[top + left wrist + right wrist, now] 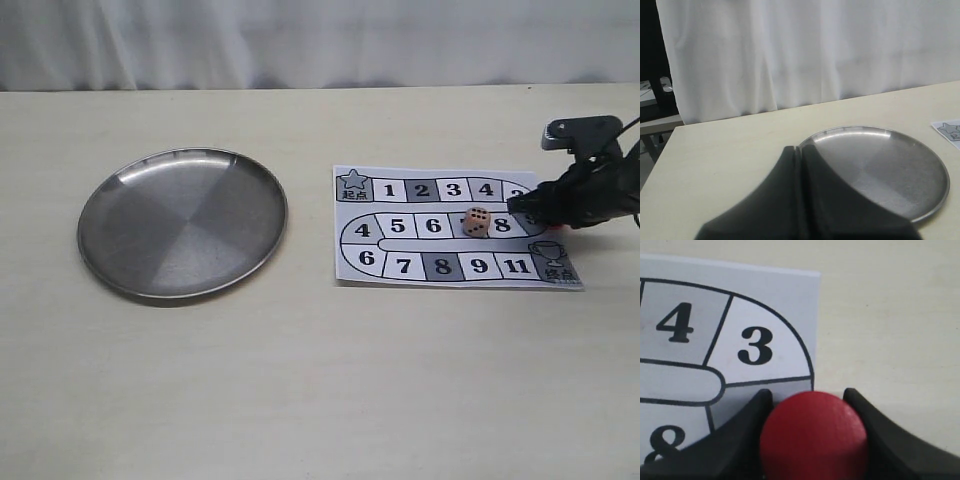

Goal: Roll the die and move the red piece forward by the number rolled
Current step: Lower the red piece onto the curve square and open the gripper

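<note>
My right gripper has the red piece to place. Next, I set it down with that gripper on the grey square at the board's curved edge [518, 225] [735, 422].
The red piece [814, 435] sits between the two black fingers of my right gripper [807, 393], which is shut on it. It is over the grey square beside the 3 at the curved edge of the paper game board [755, 300]. In the exterior view this gripper [522, 205] is low over the board's [400, 272] right end and hides most of the piece. The tan die [477, 222] rests on the board's middle row between the 6 and the 8, just left of the gripper. My left gripper [801, 150] is shut and empty, held up away from the plate, out of the exterior view.
A round steel plate [183, 222] lies on the left half of the pale table, and shows in the left wrist view [890, 170] too. A white curtain hangs behind the table's far edge.
</note>
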Available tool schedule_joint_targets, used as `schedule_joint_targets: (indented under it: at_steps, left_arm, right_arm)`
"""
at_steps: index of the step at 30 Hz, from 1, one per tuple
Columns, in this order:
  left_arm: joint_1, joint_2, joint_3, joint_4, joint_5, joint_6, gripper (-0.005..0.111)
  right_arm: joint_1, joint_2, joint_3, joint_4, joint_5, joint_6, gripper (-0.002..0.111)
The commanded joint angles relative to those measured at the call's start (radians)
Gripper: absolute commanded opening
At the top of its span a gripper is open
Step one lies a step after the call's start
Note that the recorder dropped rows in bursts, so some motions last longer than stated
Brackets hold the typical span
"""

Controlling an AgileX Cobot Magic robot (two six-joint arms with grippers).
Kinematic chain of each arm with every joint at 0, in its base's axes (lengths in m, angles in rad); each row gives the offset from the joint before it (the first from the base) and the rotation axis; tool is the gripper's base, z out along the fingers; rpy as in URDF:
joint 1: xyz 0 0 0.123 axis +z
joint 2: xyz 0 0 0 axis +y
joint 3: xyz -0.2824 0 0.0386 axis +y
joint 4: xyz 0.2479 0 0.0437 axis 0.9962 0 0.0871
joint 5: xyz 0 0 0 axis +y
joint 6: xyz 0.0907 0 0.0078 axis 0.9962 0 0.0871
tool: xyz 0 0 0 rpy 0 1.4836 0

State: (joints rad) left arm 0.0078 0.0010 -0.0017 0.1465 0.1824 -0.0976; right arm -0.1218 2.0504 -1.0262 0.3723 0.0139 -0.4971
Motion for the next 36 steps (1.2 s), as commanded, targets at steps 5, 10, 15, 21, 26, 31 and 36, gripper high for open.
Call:
schedule_joint_targets:
  at_steps: [5,10,15,21,26,31,36]
  left_arm:
    - [-0.008,-0.001,0.002,-0.002,-0.009,-0.001,0.0]
    - [-0.008,-0.001,0.002,-0.002,-0.009,-0.001,0.0]
    - [-0.008,-0.001,0.002,-0.002,-0.009,-0.001,0.0]
    - [-0.008,-0.001,0.002,-0.002,-0.009,-0.001,0.0]
    - [-0.008,-0.001,0.002,-0.002,-0.009,-0.001,0.0]
    - [-0.008,-0.001,0.002,-0.002,-0.009,-0.001,0.0]
    - [-0.008,-0.001,0.002,-0.002,-0.009,-0.001,0.0]
  right_arm:
    - [0.077,0.028,0.007,0.012,0.021,-0.017,0.005]
    - [0.077,0.028,0.007,0.012,0.03,-0.003,0.005]
    - [0.077,0.028,0.007,0.012,0.043,-0.003,0.005]
    - [0.075,0.028,0.007,0.012,0.043,-0.003,0.005]
    - [0.073,0.028,0.007,0.012,0.043,-0.003,0.005]
    - [0.061,0.028,0.007,0.012,0.043,0.046,0.008]
    - [0.061,0.028,0.007,0.012,0.043,0.049,0.036]
